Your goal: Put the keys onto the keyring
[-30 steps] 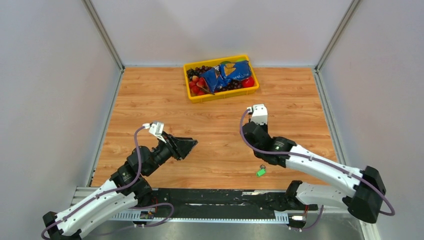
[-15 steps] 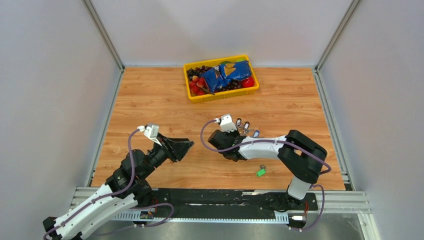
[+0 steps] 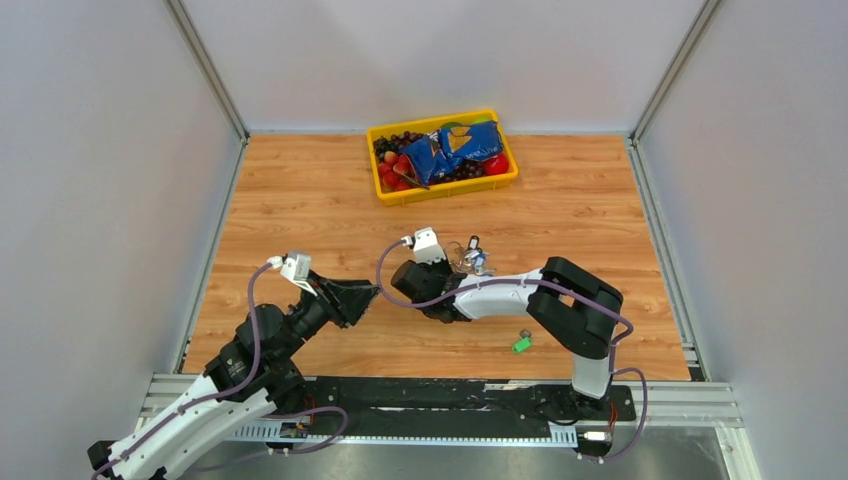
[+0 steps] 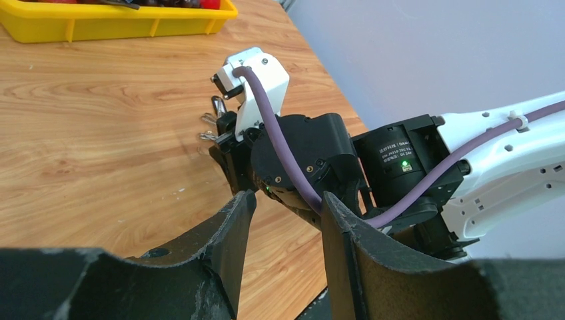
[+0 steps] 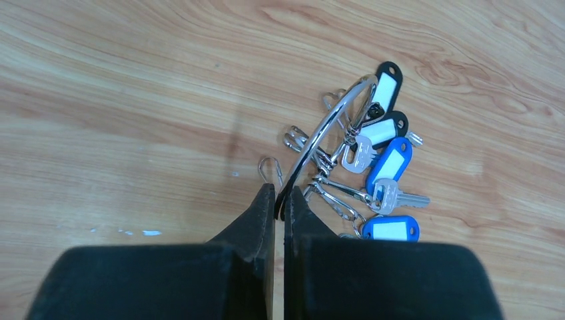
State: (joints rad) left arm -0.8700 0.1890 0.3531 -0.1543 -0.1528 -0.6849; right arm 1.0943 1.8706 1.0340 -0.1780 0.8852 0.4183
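Note:
My right gripper is holding the keyring by its wire, which leaves the empty clips loose. So next I put the keyring down and grasp it by an empty clip (image 5: pixel 269 168).
My right gripper (image 5: pixel 280 200) is shut on the thin silver keyring (image 5: pixel 326 127), pinching its wire just above the wooden table. Small keys with blue tags (image 5: pixel 390 163) and black tags (image 5: pixel 385 83) hang from the ring and rest on the wood. From above, the keyring (image 3: pixel 471 257) sits near the table's middle, at the tip of the right gripper (image 3: pixel 458 270). One of the keys, with a green tag (image 3: pixel 521 343), lies alone on the table nearer the front. My left gripper (image 3: pixel 374 292) is open and empty, pointing at the right wrist from close by (image 4: pixel 286 197).
A yellow bin (image 3: pixel 445 190) with a blue bag and red and dark fruit stands at the back centre; its wall (image 4: pixel 100 30) also shows in the left wrist view. Grey walls enclose the table on three sides. The right arm's elbow (image 3: pixel 575 310) sits over the front right.
My right arm has swung left toward the table's middle, carrying the keyring with it. The left gripper has drifted slightly left and nearer. The green-tagged key has not moved.

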